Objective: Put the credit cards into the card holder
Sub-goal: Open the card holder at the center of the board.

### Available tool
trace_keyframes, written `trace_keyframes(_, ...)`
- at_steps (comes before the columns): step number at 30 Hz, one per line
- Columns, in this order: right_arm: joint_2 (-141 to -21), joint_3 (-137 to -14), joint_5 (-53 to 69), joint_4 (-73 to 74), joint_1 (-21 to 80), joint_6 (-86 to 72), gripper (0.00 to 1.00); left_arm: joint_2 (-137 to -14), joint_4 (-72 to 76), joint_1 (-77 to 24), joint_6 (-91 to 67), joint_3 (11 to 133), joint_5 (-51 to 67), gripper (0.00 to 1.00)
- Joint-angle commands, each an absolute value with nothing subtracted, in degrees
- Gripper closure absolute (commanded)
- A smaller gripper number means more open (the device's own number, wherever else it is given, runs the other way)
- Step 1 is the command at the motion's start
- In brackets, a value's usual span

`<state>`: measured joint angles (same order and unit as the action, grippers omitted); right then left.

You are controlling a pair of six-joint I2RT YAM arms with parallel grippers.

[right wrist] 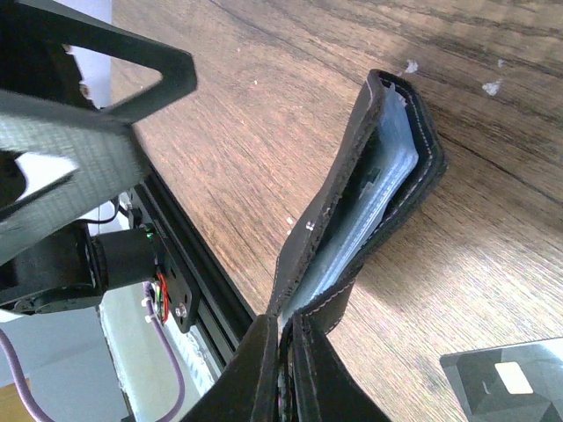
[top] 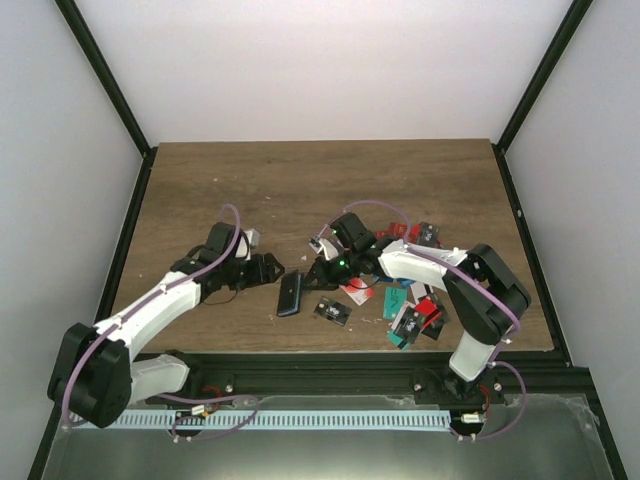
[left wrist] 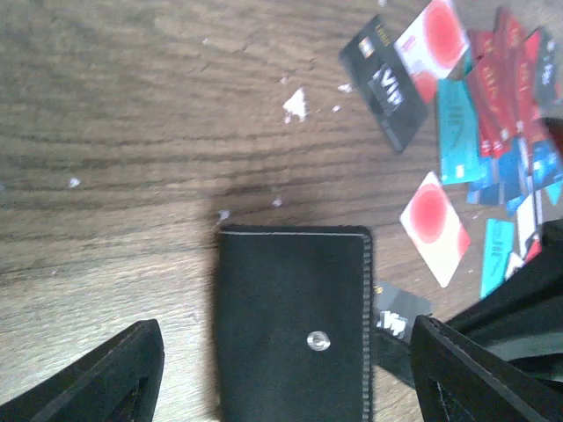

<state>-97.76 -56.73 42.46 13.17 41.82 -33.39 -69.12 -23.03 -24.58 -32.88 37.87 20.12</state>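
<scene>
The card holder will lie open on the wooden table (top: 276, 298) between my left gripper and the black card after my right gripper releases it.
The card holder (left wrist: 290, 325) is a black wallet with a silver snap. It stands partly open on its edge (right wrist: 387, 176) and shows a light blue-grey inside. My right gripper (right wrist: 286, 330) is shut on the holder's flap at its near end. My left gripper (left wrist: 290, 378) is open, with a finger on each side of the holder (top: 290, 293) and neither touching it. The credit cards (top: 415, 310) lie in a loose red, teal and black pile to the right. A white card with a red circle (left wrist: 434, 227) and a black card (left wrist: 387, 83) lie closer.
A black card (top: 333, 311) lies just right of the holder, and another black card (right wrist: 510, 387) shows by my right gripper. White crumbs (left wrist: 296, 104) dot the wooden table (top: 300, 180). The black frame rail (top: 330, 365) runs along the near edge.
</scene>
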Motion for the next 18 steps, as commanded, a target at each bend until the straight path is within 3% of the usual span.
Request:
trace_keyframes(1, -98.09, -57.23, 43.6, 11.13, 42.14, -33.58, 0.99, -66.82, -26.52, -26.53, -31.25, 39.64, 17.94, 0.21)
trace_keyframes(18, -97.55, -61.13, 44.38, 13.53, 42.1, -31.95, 0.99, -73.85, -27.32, -33.53, -31.09, 43.19, 12.94, 0.19)
